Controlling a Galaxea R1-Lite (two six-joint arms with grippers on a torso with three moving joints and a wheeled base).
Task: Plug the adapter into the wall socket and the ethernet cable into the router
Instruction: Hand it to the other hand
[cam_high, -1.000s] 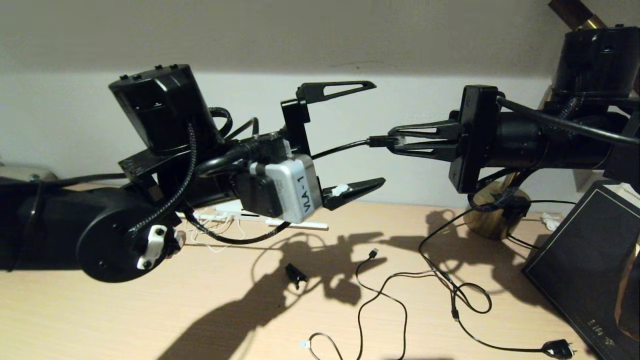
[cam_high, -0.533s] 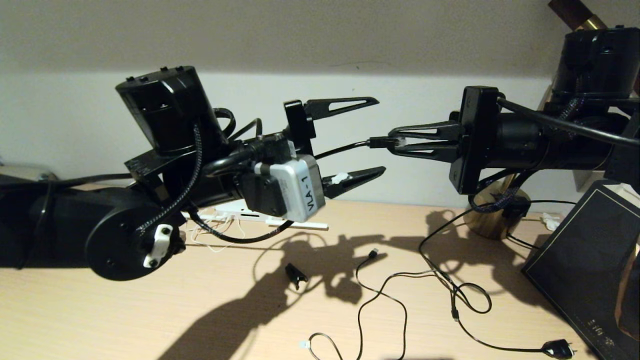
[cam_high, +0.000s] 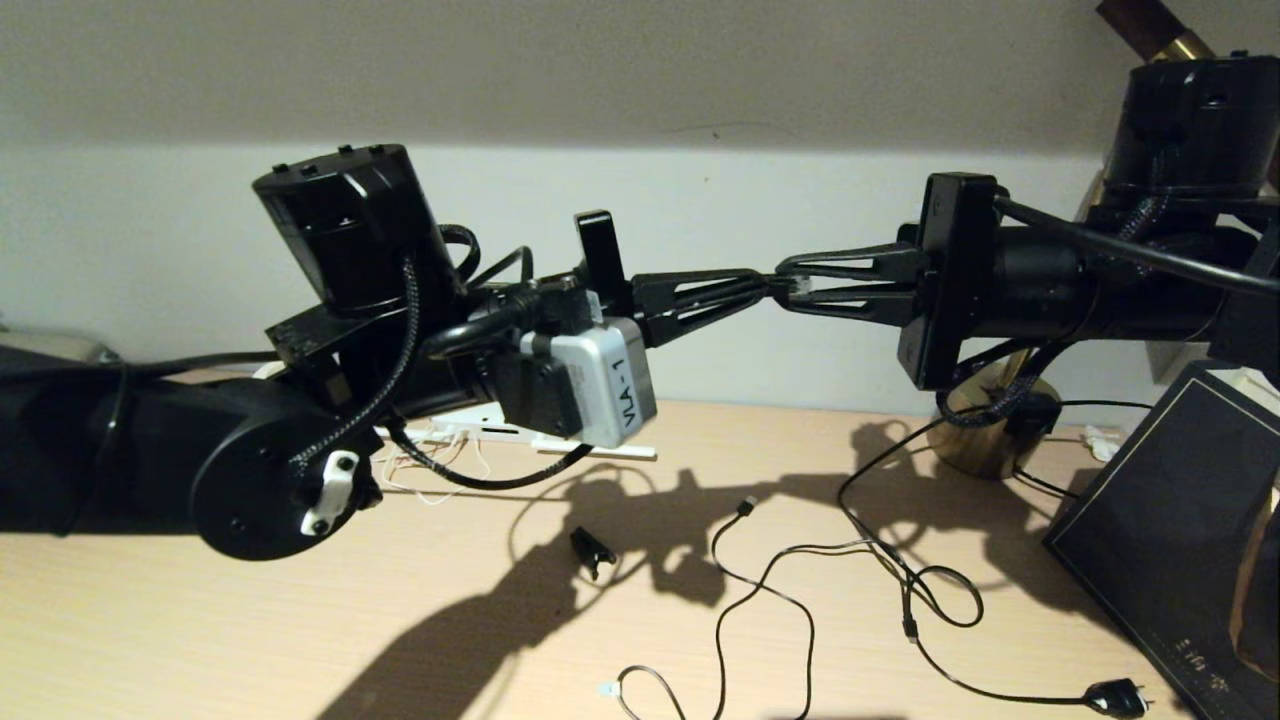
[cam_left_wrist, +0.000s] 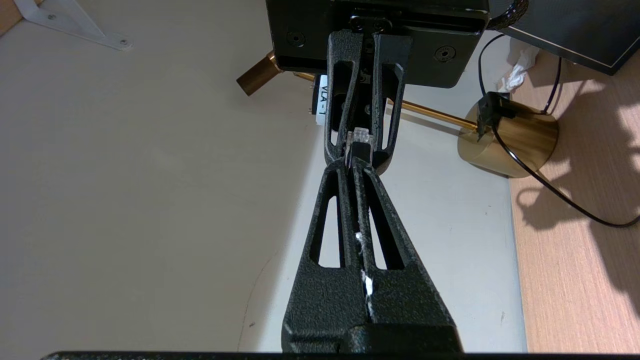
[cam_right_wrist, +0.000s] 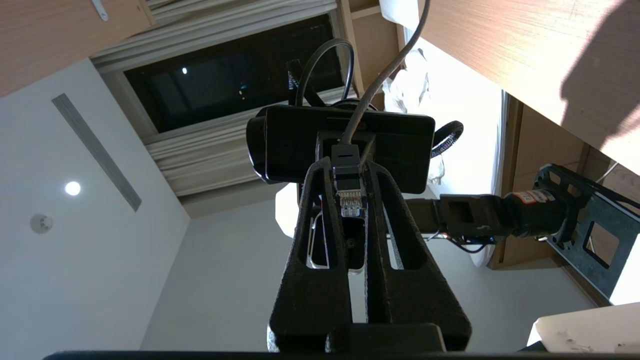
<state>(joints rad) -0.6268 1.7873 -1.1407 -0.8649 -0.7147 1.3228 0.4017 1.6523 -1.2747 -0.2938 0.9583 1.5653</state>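
Note:
My left gripper will open and close around the plug's black boot (cam_right_wrist: 346, 166) before it carries it away, because the ethernet cable runs outside its shut fingers.
Both grippers meet tip to tip in mid-air above the desk. My right gripper (cam_high: 788, 286) is shut on the ethernet cable's small clear plug (cam_right_wrist: 350, 201), which sits between its fingers (cam_right_wrist: 385, 225). My left gripper (cam_high: 762, 287) is shut on nothing, its tips touching the right gripper's tips (cam_left_wrist: 356, 167) and the black ethernet cable (cam_right_wrist: 381, 80) passing behind its fingers. The clear plug (cam_left_wrist: 360, 136) shows just beyond the left fingertips. A white router part with a stick antenna (cam_high: 592, 450) lies on the desk, mostly hidden by my left arm. The adapter and the wall socket are out of view.
On the wooden desk (cam_high: 200, 620) lie a black cable with a USB-like tip (cam_high: 745, 507), a black cable with a mains plug (cam_high: 1115, 696) and a small black clip (cam_high: 592, 548). A brass lamp base (cam_high: 985, 445) stands at the back right beside a black board (cam_high: 1170, 540).
My left gripper has moved a little right and its open fingers have closed in front of the cable next to the right gripper's tips, missing it. The right gripper has stayed still.

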